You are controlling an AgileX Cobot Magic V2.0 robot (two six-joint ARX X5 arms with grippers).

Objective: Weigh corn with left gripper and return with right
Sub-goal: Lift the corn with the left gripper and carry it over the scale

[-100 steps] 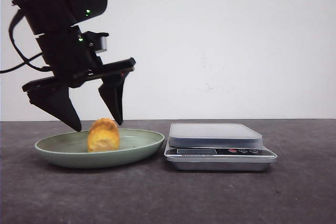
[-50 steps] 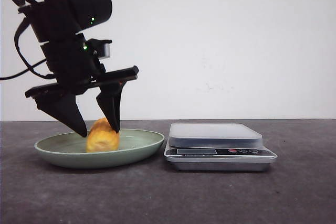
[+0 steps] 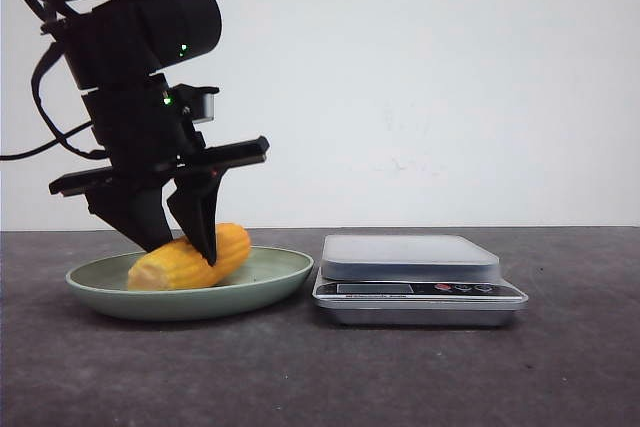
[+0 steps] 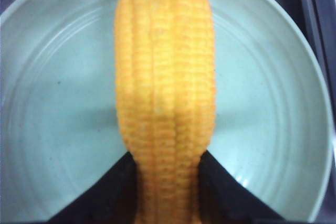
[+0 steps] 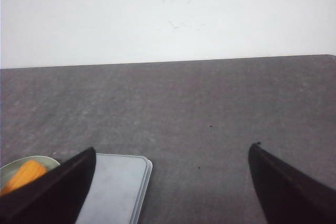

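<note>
My left gripper is going to release the corn, still lying tilted in the green plate, on the middle of the silver kitchen scale's flat top (image 3: 421,243).
The corn (image 3: 190,258) is a yellow-orange cob lying tilted in a pale green plate (image 3: 280,269), its paler end to the left. My left gripper (image 3: 181,245) has come down from above, and its two black fingers are shut on the corn's middle. In the left wrist view the corn (image 4: 165,77) runs lengthwise between the fingers (image 4: 105,198) over the plate (image 4: 58,103). My right gripper (image 5: 172,148) is open and empty above the table, out of the front view. The corn (image 5: 23,176) shows at the edge of its view.
A silver digital kitchen scale (image 3: 410,257) stands just right of the plate and almost touches it; it also shows in the right wrist view (image 5: 113,187). The table is dark grey (image 3: 400,377), with a white wall behind.
My left gripper has come down into the plate and closed on the corn. The corn has turned from end-on to lying lengthwise and tilted.
</note>
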